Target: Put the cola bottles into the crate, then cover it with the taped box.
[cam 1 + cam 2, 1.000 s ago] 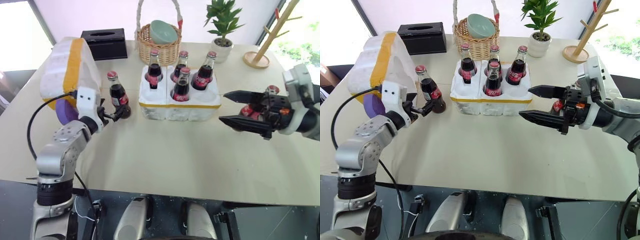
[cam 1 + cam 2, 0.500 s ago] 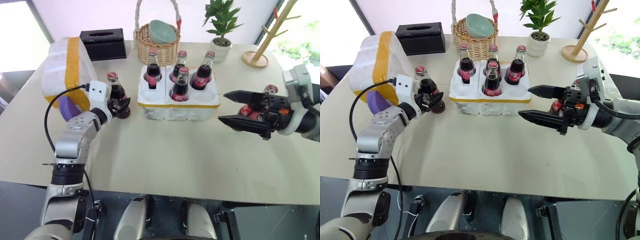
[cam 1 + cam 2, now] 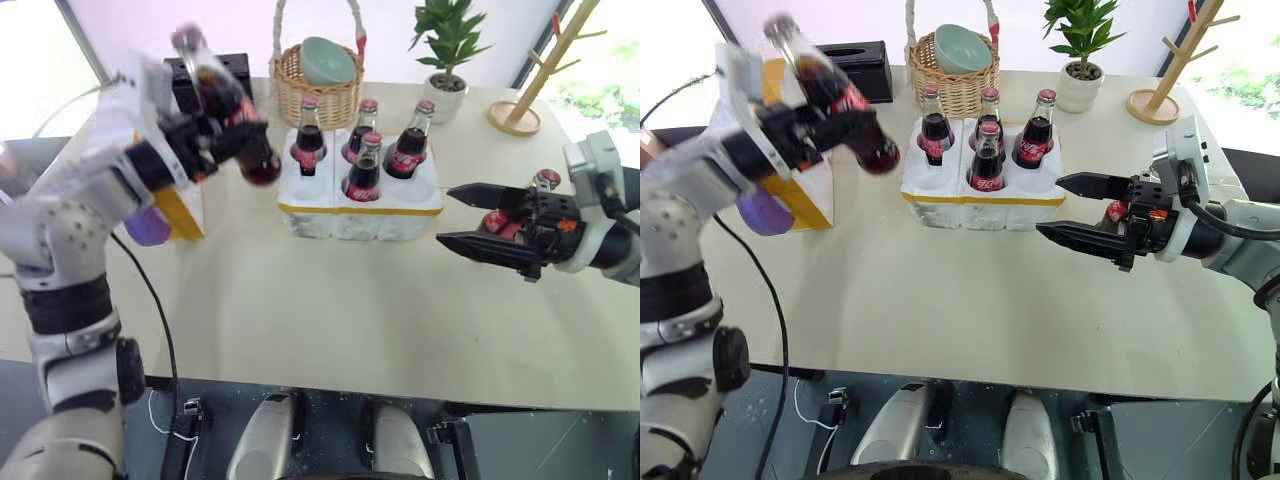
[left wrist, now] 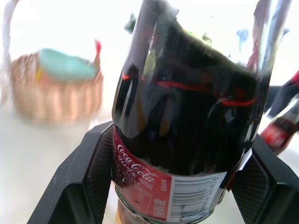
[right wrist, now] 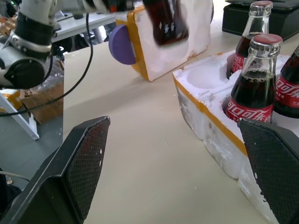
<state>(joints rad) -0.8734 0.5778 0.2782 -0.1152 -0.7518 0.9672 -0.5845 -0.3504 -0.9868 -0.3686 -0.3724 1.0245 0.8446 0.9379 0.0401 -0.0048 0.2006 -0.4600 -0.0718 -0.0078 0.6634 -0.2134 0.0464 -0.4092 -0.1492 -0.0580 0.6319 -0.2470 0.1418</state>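
The cola bottle, now held tilted beside the crate, will be released by my left gripper in the crate's empty front hollow point(image 3: 306, 190) closest to the taped box.
My left gripper point(image 3: 215, 135) is shut on a cola bottle point(image 3: 225, 105) and holds it tilted in the air, up and to the left of the crate point(image 3: 360, 212). In the left wrist view its fingers point(image 4: 88, 177) clamp the bottle point(image 4: 182, 116) at the label. Several cola bottles point(image 3: 362, 170) stand in the crate's wells, and two front wells point(image 5: 205, 77) are empty. The taped box point(image 3: 180, 212) lies at the far left, behind my left arm. My right gripper point(image 3: 445, 214) hovers open to the right of the crate, with another cola bottle point(image 3: 544, 179) partly hidden behind it.
Behind the crate stand a wicker basket point(image 3: 318, 85) holding a green bowl, a black tissue box point(image 3: 865, 60), a potted plant point(image 3: 445, 60) and a wooden rack point(image 3: 520, 110). Bare tabletop stretches in front of the crate.
My left gripper shut on the bottle standing left of the crate, then lifted it well off the table and tilted it. My right arm has not moved.
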